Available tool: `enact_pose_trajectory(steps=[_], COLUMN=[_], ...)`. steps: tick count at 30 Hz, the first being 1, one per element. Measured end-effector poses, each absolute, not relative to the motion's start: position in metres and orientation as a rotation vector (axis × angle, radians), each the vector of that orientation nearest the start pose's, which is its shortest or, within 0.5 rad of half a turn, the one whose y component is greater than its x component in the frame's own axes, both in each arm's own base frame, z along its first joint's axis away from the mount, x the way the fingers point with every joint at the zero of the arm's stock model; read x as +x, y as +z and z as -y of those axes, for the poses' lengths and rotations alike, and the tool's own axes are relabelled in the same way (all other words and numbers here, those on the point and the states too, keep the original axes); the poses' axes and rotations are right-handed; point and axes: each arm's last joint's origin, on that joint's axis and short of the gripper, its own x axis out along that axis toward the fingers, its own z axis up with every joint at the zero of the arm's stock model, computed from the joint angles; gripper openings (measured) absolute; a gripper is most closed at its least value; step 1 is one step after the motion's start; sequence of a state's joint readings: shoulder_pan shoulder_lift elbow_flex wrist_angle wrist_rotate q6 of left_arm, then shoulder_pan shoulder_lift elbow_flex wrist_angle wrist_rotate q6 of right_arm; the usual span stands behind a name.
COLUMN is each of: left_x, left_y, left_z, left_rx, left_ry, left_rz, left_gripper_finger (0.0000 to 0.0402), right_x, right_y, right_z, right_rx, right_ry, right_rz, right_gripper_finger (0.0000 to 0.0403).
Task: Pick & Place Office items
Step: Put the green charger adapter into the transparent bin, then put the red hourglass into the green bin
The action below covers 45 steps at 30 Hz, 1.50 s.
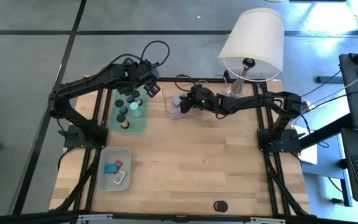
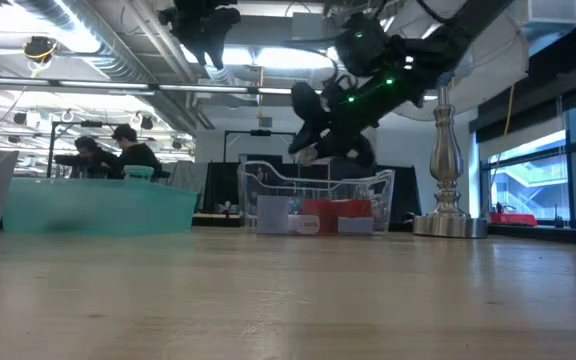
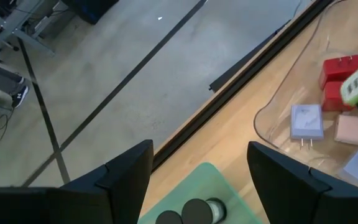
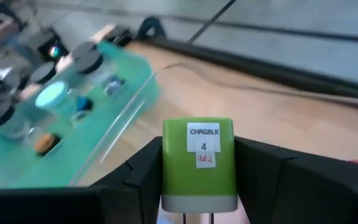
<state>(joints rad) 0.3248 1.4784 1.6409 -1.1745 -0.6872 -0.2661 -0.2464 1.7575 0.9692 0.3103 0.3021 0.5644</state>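
Observation:
Next, my right gripper releases the green block between the lilac blocks in the clear tray (image 1: 172,107), toward the side where the green bin is.
My right gripper (image 4: 197,149) (image 1: 184,104) is shut on a green block (image 4: 197,177) with a white label reading CHRGBLK 4. It hangs over the clear tray (image 2: 313,195) (image 1: 169,107), which holds red (image 3: 339,68), lilac (image 3: 306,121) and pink (image 3: 355,129) blocks. My left gripper (image 3: 197,180) (image 1: 149,88) is open and holds nothing, high above the far end of the green bin (image 1: 132,115). Black round caps (image 3: 197,210) stand in the green bin. My right gripper pinches the green block by its two opposite side faces (image 4: 166,171), one finger on each. The labelled face is turned toward the wrist camera, and the white end with two prongs (image 4: 197,214) lies back between the fingers. The block is lifted clear above the clear tray.
A grey tray (image 1: 113,169) at the near left holds a few small pieces. One black cap (image 1: 220,206) lies near the table's front edge. The white-shaded lamp (image 1: 252,37) stands at the far right, close behind my right arm. The table's middle is bare wood.

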Motion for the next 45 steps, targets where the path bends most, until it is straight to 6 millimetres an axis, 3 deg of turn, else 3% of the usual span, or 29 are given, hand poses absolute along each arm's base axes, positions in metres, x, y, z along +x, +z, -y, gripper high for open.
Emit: enact_pose_trajectory(steps=[10,18,26,38,40,45], left_x=[0.253,0.253,0.252,0.252,0.252,0.252], left_y=[0.388,0.388,0.388,0.388,0.388,0.388], left_z=[-0.111,-0.110,-0.111,-0.112,-0.112,-0.112], left_rx=[-0.041,-0.034,-0.006,-0.004,-0.004,-0.017], left_ry=[1.063,1.052,1.040,1.041,1.041,1.040], left_rz=[-0.911,-0.919,-0.939,-0.942,-0.941,-0.936], left_gripper_finger=[0.0257,0.0257,0.0257,0.0257,0.0257,0.0257], right_x=[0.407,0.430,0.429,0.428,0.426,0.407], right_y=[0.180,0.166,0.166,0.169,0.179,0.226], right_z=[0.112,0.120,0.127,0.127,0.127,0.125], right_rx=[0.478,0.460,0.470,0.476,0.483,0.489], right_ry=[-0.666,-0.643,-0.650,-0.604,-0.591,-0.583], right_rz=[-0.680,-0.758,-0.757,-0.765,-0.748,-0.707], right_gripper_finger=[0.0156,0.0156,0.0163,0.0269,0.0280,0.0282])
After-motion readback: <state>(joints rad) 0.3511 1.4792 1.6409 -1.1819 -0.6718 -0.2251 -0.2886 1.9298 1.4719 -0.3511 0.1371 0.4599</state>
